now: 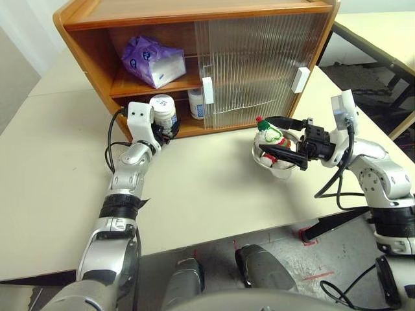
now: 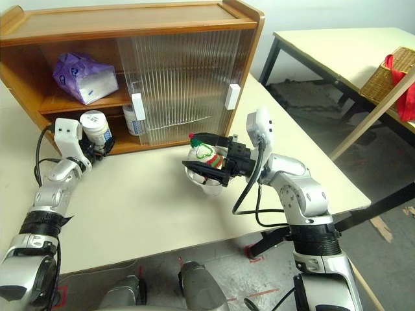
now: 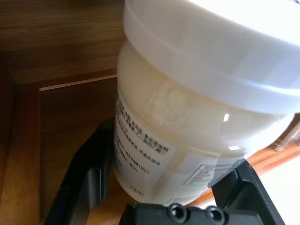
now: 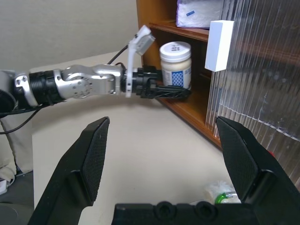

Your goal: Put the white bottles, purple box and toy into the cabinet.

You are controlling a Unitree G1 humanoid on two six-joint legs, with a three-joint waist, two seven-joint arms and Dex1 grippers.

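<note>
My left gripper is holding the white bottle. It will let go of it on the lower shelf (image 1: 170, 122) beside the other white bottle, below the purple box.
My left gripper (image 1: 170, 127) is shut on a white bottle (image 1: 163, 111) and holds it at the open left end of the cabinet's (image 1: 194, 13) lower shelf. In the left wrist view the black fingers (image 3: 89, 178) flank the bottle (image 3: 197, 122). A second white bottle (image 1: 196, 103) stands deeper on that shelf, by the door's edge. The purple box (image 1: 152, 59) lies on the upper shelf. The toy (image 1: 272, 139) sits in a white bowl (image 1: 283, 171) on the table. My right gripper (image 4: 162, 123) hangs open right by the toy, pointing left along the cabinet's front.
Ribbed sliding doors with white handles (image 1: 207, 91) cover the cabinet's middle and right. The cream table (image 1: 207, 194) has bare room between the arms. On another table at the far right sits a wicker basket (image 2: 389, 71) with red cloth.
</note>
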